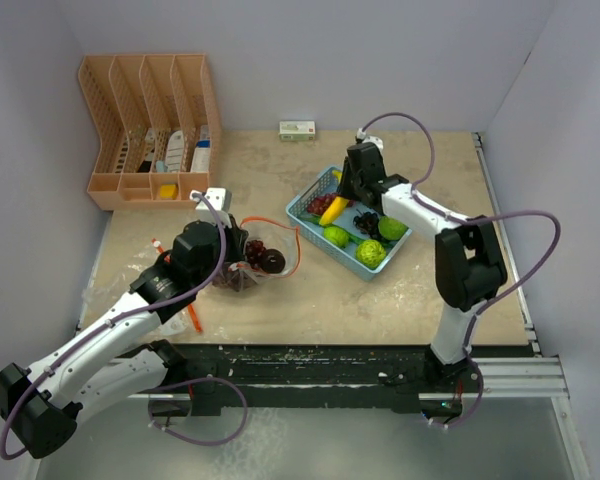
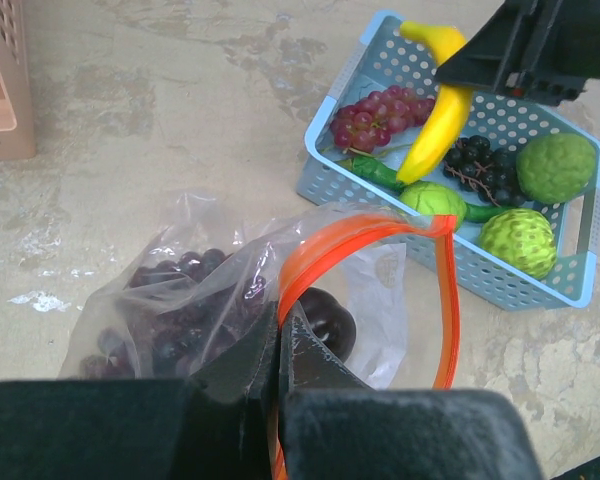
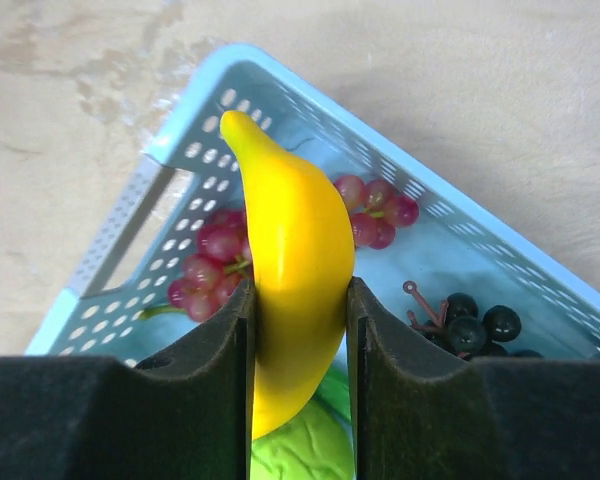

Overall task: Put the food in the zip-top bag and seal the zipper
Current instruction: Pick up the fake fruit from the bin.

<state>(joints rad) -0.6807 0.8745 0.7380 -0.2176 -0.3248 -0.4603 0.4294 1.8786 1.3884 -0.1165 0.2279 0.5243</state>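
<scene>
Next, my right gripper lets go of the yellow banana beside the dark grapes in the light-blue basket (image 1: 361, 231), among the lime-green fruits.
My left gripper (image 2: 278, 322) is shut on the orange zipper rim of the clear zip-top bag (image 2: 220, 290), holding its mouth open; the bag (image 1: 255, 262) holds dark grapes and a dark round fruit (image 2: 325, 322). My right gripper (image 3: 300, 300) is shut on the yellow banana (image 3: 292, 270) over the light-blue basket (image 1: 310, 205). The banana (image 2: 435, 125) also shows in the left wrist view. In the basket lie red grapes (image 2: 375, 115), dark grapes (image 2: 475, 165), bumpy lime-green fruits (image 2: 520, 240) and a long green vegetable (image 2: 375, 172).
An orange desk organizer (image 1: 150, 130) stands at the back left. A small white-green box (image 1: 298, 130) lies by the back wall. An orange pen-like thing (image 1: 192, 315) lies under the left arm.
</scene>
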